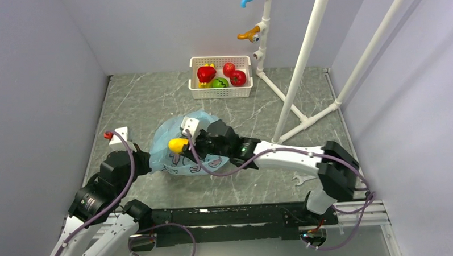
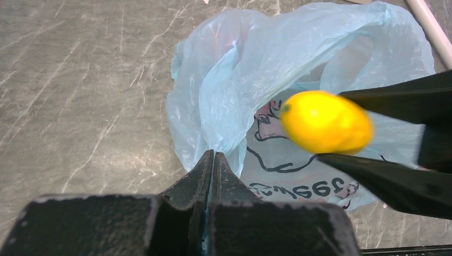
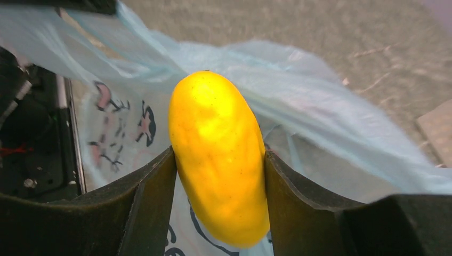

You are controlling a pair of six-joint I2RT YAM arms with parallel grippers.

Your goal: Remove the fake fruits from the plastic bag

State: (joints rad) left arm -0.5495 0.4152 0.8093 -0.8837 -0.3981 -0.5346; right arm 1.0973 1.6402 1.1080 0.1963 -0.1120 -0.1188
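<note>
I need to set the yellow fruit, now held just above the bag, in the white basket point(image 1: 222, 74) with my right gripper, between the red pepper and the red round fruits.
The light-blue plastic bag point(image 1: 167, 142) lies crumpled on the table, printed side up; it also shows in the left wrist view point(image 2: 250, 69) and the right wrist view point(image 3: 330, 112). My right gripper point(image 1: 185, 145) is shut on a yellow oval fake fruit point(image 1: 177, 144) and holds it just above the bag; the fruit fills the space between the fingers point(image 3: 218, 154) and also shows in the left wrist view point(image 2: 326, 121). My left gripper point(image 2: 213, 156) is shut on the bag's near edge, at the bag's left side point(image 1: 141, 156). The bag's inside is partly visible.
A white basket point(image 1: 221, 94) at the back holds a red pepper-shaped fruit point(image 1: 206, 74), two red round fruits point(image 1: 237, 77), a green one point(image 1: 220, 82) and something yellow. A white pipe frame point(image 1: 301, 63) stands at the back right.
</note>
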